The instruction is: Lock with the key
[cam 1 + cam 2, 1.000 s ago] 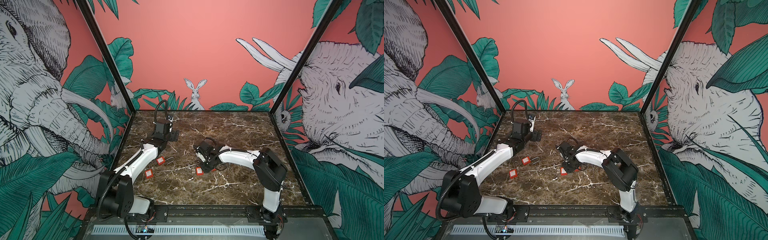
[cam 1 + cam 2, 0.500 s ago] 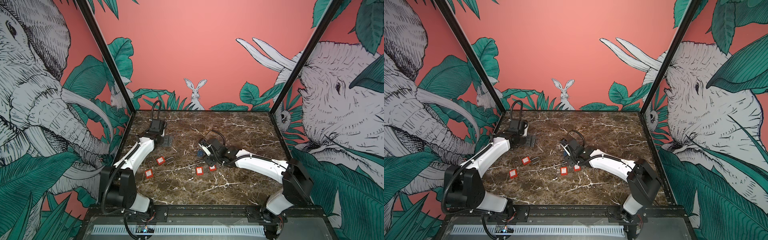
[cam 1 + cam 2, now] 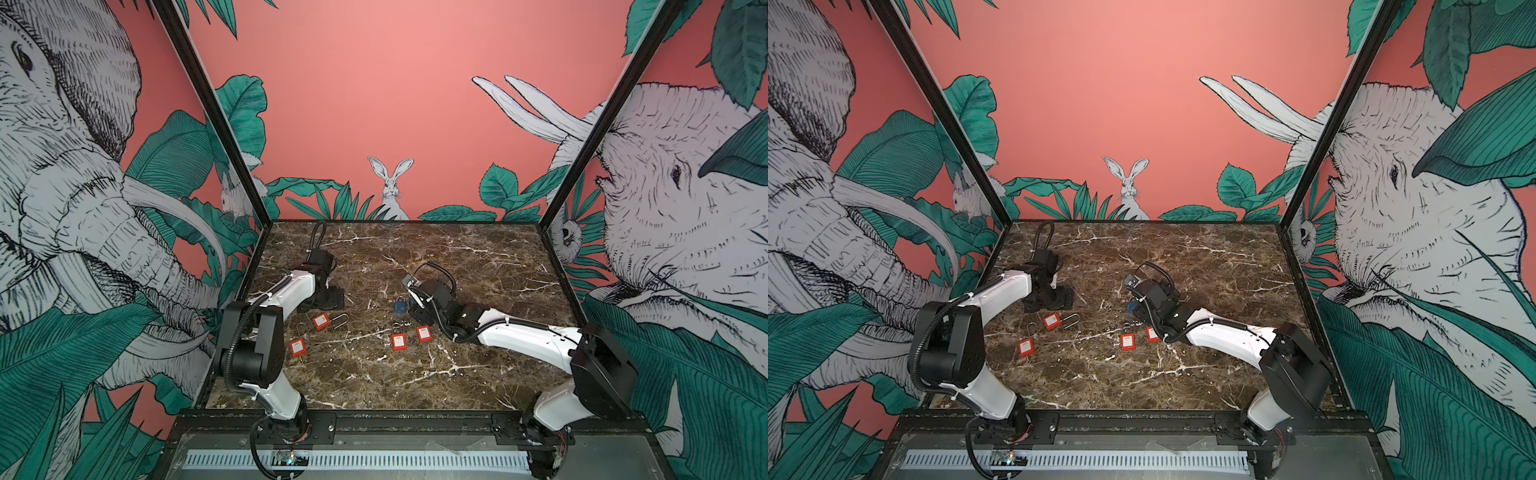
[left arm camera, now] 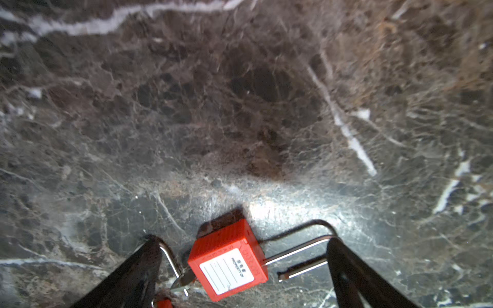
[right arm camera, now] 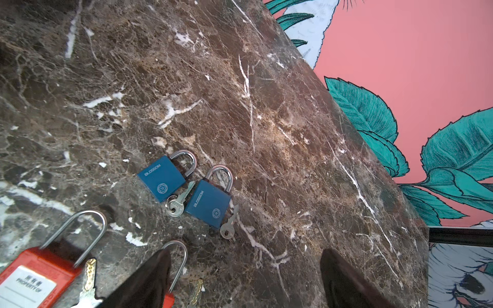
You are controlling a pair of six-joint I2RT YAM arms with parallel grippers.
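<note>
Next, the robot's right gripper should move to the body of the red padlock (image 3: 321,321) with the open shackle, in front of the left gripper, and close there.
A red padlock (image 4: 228,260) lies on the marble with its shackle (image 4: 298,249) swung open and a key (image 4: 184,280) at its base. My left gripper (image 4: 242,241) is open above it, a finger on each side. In both top views this padlock (image 3: 321,321) sits just in front of the left gripper (image 3: 326,305). My right gripper (image 5: 245,253) is open and empty. Ahead of it lie two blue padlocks (image 5: 162,177) (image 5: 209,201), shackles closed, each with a key (image 5: 176,205). Two red padlocks (image 3: 399,341) (image 3: 423,333) lie by the right gripper (image 3: 412,318).
Another red padlock (image 3: 297,347) lies near the left arm's elbow. A red padlock (image 5: 40,274) with a key (image 5: 89,277) lies beside the right gripper's fingers. Patterned walls close the marble table (image 3: 478,270) on three sides.
My right gripper has opened and its elbow has swung out to the right; a second red padlock now shows more clearly beside it. The left gripper has come down toward the open red padlock.
</note>
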